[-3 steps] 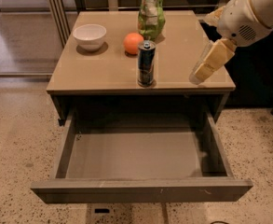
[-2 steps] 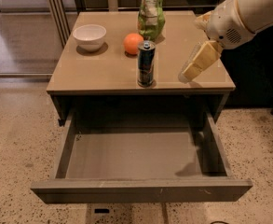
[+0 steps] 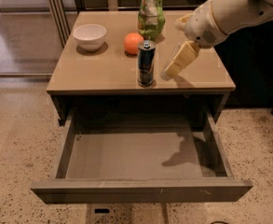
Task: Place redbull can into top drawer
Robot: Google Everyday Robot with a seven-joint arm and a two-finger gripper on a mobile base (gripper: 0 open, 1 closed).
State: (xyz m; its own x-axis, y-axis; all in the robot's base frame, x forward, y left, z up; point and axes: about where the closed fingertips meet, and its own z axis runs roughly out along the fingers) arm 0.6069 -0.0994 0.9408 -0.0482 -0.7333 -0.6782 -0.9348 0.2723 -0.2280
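Observation:
My gripper needs to close on the upper half (image 3: pixel 146 57) of the redbull can, just below the can's silver top.
The redbull can (image 3: pixel 146 63) stands upright near the front edge of the tan tabletop (image 3: pixel 98 71), dark blue and silver with a silver top. The top drawer (image 3: pixel 140 155) is pulled wide open below the tabletop and its inside is bare. My gripper (image 3: pixel 167 73) hangs just above the tabletop a little to the right of the can, apart from it, with the white arm (image 3: pixel 229 13) reaching in from the upper right. It holds nothing that I can see.
A white bowl (image 3: pixel 89 35) sits at the back left of the tabletop. An orange (image 3: pixel 133 43) and a green snack bag (image 3: pixel 151 13) stand just behind the can. A speckled floor (image 3: pixel 19 139) surrounds the table.
My gripper and arm have moved left and slightly down across the tabletop, closing in on the can's right side. The can and drawer have not moved.

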